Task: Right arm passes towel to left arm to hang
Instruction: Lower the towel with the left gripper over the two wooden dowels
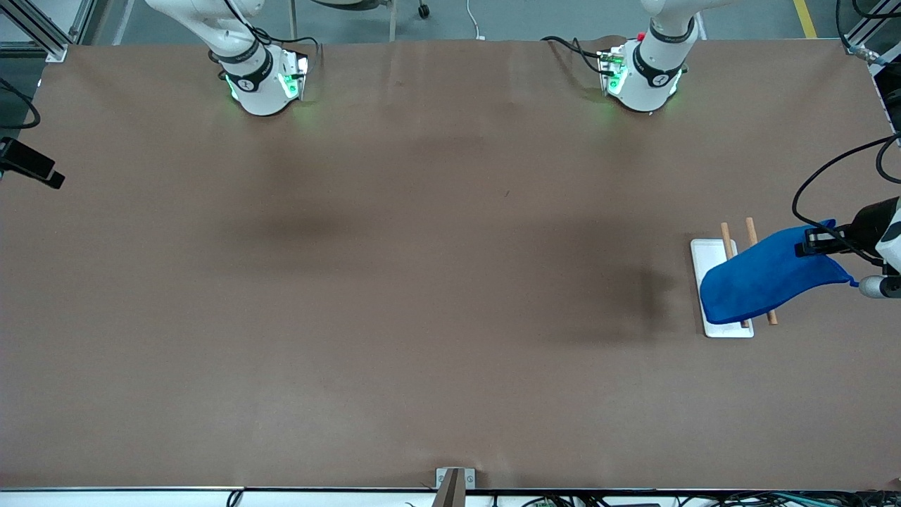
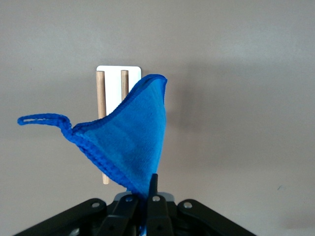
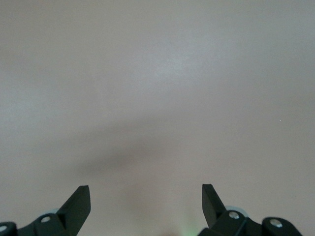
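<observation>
My left gripper needs to lower the blue towel across the wooden dowels point(image 1: 733, 276) point(image 2: 115, 126) above the white base plate; it's too early to release it.
The bright blue towel point(image 1: 764, 282) hangs in the air from my left gripper point(image 1: 809, 248), which is shut on one of its corners. It droops over a small rack: a white base plate point(image 1: 704, 253) with two wooden dowels point(image 1: 751, 229), near the left arm's end of the table. In the left wrist view the towel point(image 2: 130, 142) fans out from the left gripper point(image 2: 146, 189), its loop point(image 2: 42, 119) sticking out sideways, with the dowels point(image 2: 100, 93) and the base plate point(image 2: 112, 73) partly hidden by it. My right gripper point(image 3: 146, 196) is open over bare table, holding nothing.
Both arm bases stand at the table's edge farthest from the front camera, the right arm's point(image 1: 260, 84) and the left arm's point(image 1: 640, 77). A black finger of my right gripper point(image 1: 28, 165) juts in at the right arm's end. A metal bracket point(image 1: 454, 482) sits at the edge nearest the front camera.
</observation>
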`<act>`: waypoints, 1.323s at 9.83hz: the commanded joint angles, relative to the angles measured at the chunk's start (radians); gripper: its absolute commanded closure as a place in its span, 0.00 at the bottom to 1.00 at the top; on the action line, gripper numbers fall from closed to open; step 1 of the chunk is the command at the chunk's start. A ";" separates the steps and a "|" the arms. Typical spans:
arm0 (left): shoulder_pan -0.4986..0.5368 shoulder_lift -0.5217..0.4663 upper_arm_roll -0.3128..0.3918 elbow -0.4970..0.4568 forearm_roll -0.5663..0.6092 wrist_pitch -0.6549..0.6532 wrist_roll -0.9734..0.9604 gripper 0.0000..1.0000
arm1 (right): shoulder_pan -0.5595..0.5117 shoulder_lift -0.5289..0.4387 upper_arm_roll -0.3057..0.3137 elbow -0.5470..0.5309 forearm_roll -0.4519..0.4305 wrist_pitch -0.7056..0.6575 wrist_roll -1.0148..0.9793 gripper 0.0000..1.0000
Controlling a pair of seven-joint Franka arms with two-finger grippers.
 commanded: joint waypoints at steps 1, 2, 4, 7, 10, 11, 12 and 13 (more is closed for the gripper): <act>0.048 -0.033 -0.010 -0.120 0.000 0.064 0.001 0.99 | 0.023 -0.007 0.002 -0.022 0.002 0.059 -0.005 0.00; 0.067 -0.067 -0.010 -0.197 0.000 0.137 0.025 1.00 | 0.003 -0.006 0.002 -0.022 0.004 0.072 -0.006 0.00; 0.134 -0.114 -0.012 -0.302 -0.002 0.241 0.125 1.00 | -0.018 -0.006 0.005 -0.022 0.005 0.070 -0.038 0.00; 0.173 -0.113 -0.009 -0.326 0.001 0.273 0.188 1.00 | -0.037 -0.006 0.034 -0.022 0.005 0.062 -0.037 0.00; 0.167 -0.088 -0.010 -0.345 0.003 0.302 0.187 1.00 | -0.027 -0.010 0.037 -0.013 0.007 0.051 -0.029 0.00; 0.165 -0.088 -0.012 -0.357 0.009 0.314 0.187 1.00 | -0.033 -0.009 0.030 -0.013 0.035 0.039 -0.032 0.00; 0.165 -0.084 -0.010 -0.369 0.009 0.321 0.187 1.00 | -0.037 -0.010 0.018 -0.013 0.074 0.039 -0.035 0.00; 0.167 -0.084 -0.010 -0.386 0.014 0.336 0.187 1.00 | -0.031 -0.010 0.017 -0.013 0.074 0.039 -0.029 0.00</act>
